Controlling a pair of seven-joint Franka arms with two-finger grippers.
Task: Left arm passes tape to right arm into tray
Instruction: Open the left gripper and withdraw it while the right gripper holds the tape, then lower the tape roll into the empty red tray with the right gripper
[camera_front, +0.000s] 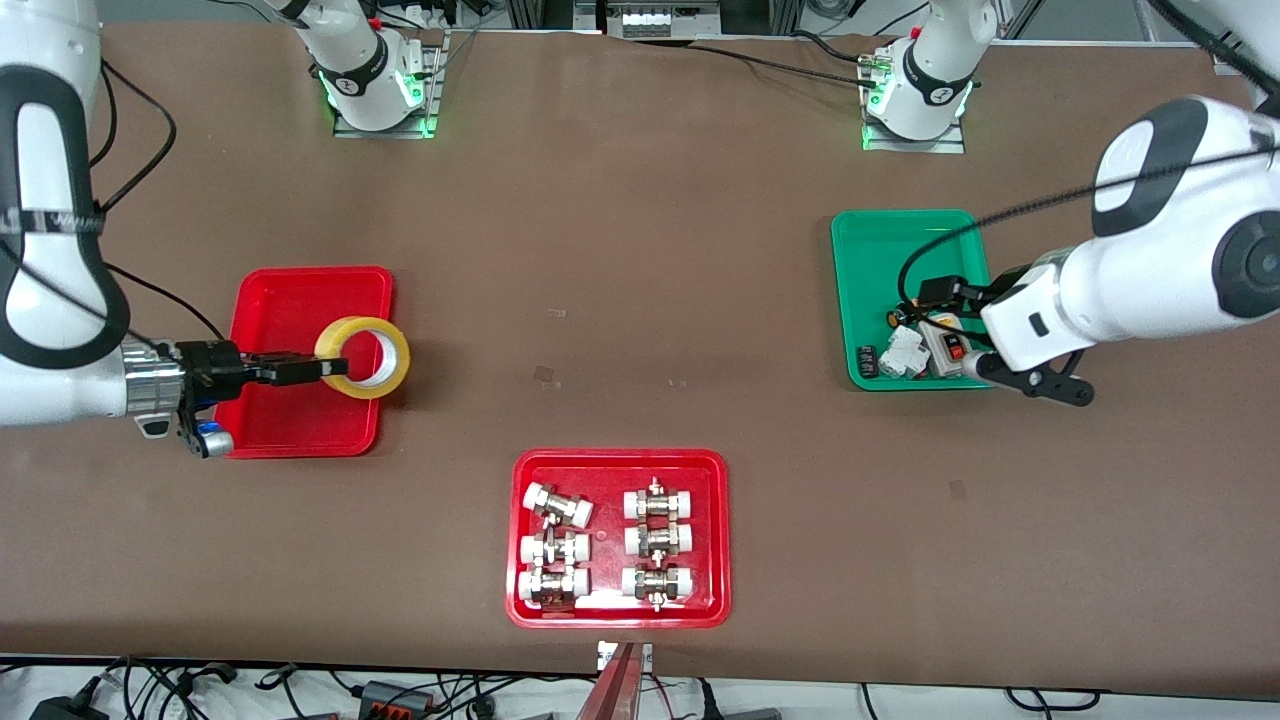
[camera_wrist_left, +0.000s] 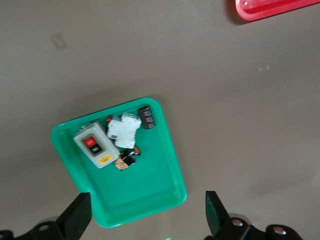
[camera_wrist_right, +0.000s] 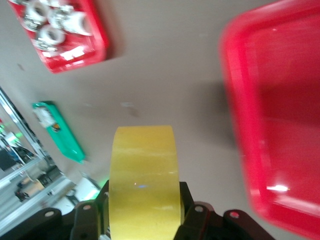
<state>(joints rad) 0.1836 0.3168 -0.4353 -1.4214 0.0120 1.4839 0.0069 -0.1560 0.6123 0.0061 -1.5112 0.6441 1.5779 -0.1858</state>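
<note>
Next, I open my right gripper and let go of the yellowish tape roll in the middle of the plain red tray (camera_front: 306, 353). The roll now hangs over that tray's edge.
The yellowish tape roll (camera_front: 396, 356) lies roughly flat in my right gripper (camera_front: 335, 370), which is shut on its rim. The roll hangs over the plain red tray (camera_front: 290, 300), at the tray edge that faces the left arm's end of the table. In the right wrist view the tape (camera_wrist_right: 144, 175) fills the space between the jaws of the right gripper (camera_wrist_right: 143, 194), with the red tray (camera_wrist_right: 280, 115) beside it. My left gripper (camera_front: 1045, 383) is open and empty over the green tray (camera_front: 880, 260). It also shows in the left wrist view (camera_wrist_left: 147, 209).
The green tray (camera_wrist_left: 150, 195) holds a grey switch box (camera_wrist_left: 96, 145) and small electrical parts. A second red tray (camera_front: 620, 610) with several white-capped metal fittings lies nearer the front camera, mid-table. Cables run along the table's edges.
</note>
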